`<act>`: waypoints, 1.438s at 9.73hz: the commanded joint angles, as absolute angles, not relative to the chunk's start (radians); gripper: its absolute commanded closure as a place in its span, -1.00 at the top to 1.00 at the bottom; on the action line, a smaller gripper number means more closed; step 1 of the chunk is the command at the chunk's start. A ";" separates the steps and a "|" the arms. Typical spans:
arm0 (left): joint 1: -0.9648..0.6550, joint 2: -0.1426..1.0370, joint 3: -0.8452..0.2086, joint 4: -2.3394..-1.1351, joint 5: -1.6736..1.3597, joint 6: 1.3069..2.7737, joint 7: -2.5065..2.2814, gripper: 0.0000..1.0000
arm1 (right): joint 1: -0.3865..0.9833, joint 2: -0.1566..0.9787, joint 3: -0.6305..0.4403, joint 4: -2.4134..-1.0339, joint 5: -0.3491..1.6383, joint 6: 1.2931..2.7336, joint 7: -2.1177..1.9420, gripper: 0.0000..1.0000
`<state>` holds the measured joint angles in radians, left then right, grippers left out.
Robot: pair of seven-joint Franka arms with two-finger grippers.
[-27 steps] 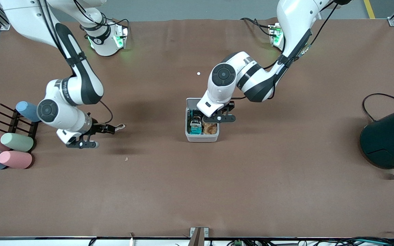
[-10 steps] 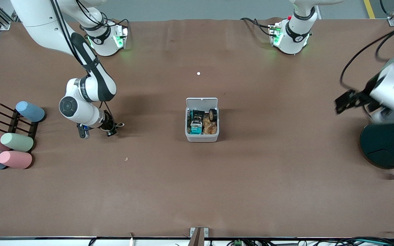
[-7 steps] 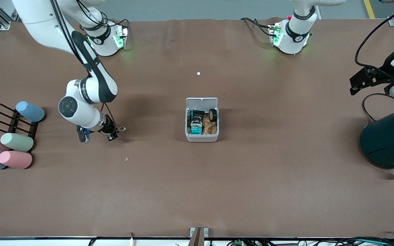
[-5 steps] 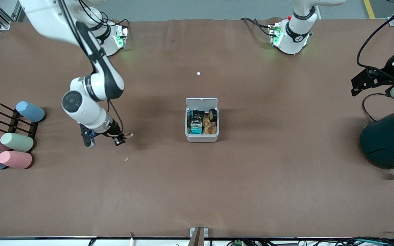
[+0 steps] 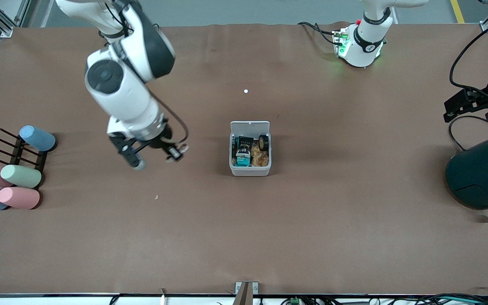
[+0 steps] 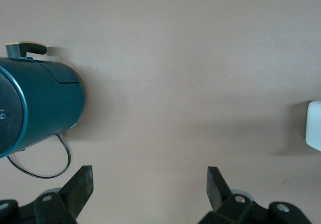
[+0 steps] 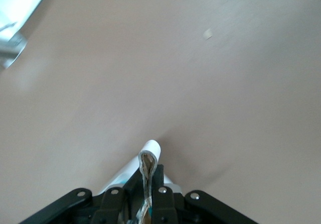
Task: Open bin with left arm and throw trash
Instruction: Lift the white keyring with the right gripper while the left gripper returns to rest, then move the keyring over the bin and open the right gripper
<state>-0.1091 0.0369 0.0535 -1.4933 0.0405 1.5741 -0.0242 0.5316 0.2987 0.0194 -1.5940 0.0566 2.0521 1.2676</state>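
Next, my right gripper drops the white looped strip onto the black wrapper in the white square bin (image 5: 248,145).
The white square bin (image 5: 250,171) stands mid-table with its lid (image 5: 250,126) tipped up. A black wrapper (image 5: 244,142) and a dark tape roll (image 5: 263,142) lie in it among other scraps. My right gripper (image 5: 175,153) is up in the air over the table, between the cup rack and the bin. In the right wrist view it (image 7: 149,184) is shut on a pale, tan-lined strip bent into a loop (image 7: 149,156). My left gripper (image 5: 451,111) hangs open and empty beside the dark teal container. In the left wrist view (image 6: 150,184) its fingers are wide apart, and the bin's corner (image 6: 315,126) shows at the edge.
A large dark teal round container (image 5: 481,173) with a cable lies at the left arm's end of the table and shows in the left wrist view (image 6: 35,103). Pastel cups (image 5: 15,173) on a black rack sit at the right arm's end. A small scrap (image 5: 156,197) lies on the table.
My left gripper left the bin and swung out to the teal container. My right gripper rose from the table with the loop and moved toward the bin.
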 commanded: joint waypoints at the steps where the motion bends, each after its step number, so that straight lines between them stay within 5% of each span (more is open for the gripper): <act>1: -0.107 0.046 0.054 -1.471 0.023 1.572 -0.028 1.00 | 0.633 0.382 0.011 -1.554 0.023 2.118 1.226 -1.00; 14: -0.094 0.051 0.064 -1.466 0.009 1.531 -0.046 1.00 | 0.730 0.549 0.074 -1.549 0.037 2.229 0.959 -1.00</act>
